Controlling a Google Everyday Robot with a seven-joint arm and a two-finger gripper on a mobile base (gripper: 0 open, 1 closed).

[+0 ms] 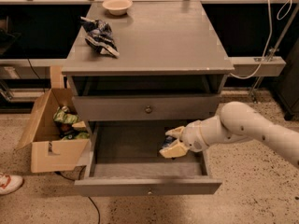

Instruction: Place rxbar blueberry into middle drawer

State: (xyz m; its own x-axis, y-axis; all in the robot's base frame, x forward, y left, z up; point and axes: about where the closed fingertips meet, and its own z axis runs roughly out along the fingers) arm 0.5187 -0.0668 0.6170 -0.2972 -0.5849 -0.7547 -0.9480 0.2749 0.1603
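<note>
The open middle drawer's tray (153,156) is below the round knob. Next, I let go of the rxbar blueberry around its centre with my gripper.
The middle drawer (149,186) is pulled out at the bottom of the grey cabinet, and its long tray is open. My gripper (172,142) is low over the right side of the tray, reaching in from the right. It is shut on the rxbar blueberry (168,140), of which a dark navy bit shows between the pale fingers (174,149). I cannot tell whether the bar touches the tray floor.
The drawer above, with a round metal knob (148,109), is closed. A blue-and-white snack bag (100,35) and a pale bowl (117,5) sit on the cabinet top. An open cardboard box (51,139) with snacks stands at the left, with a shoe (7,183) on the floor.
</note>
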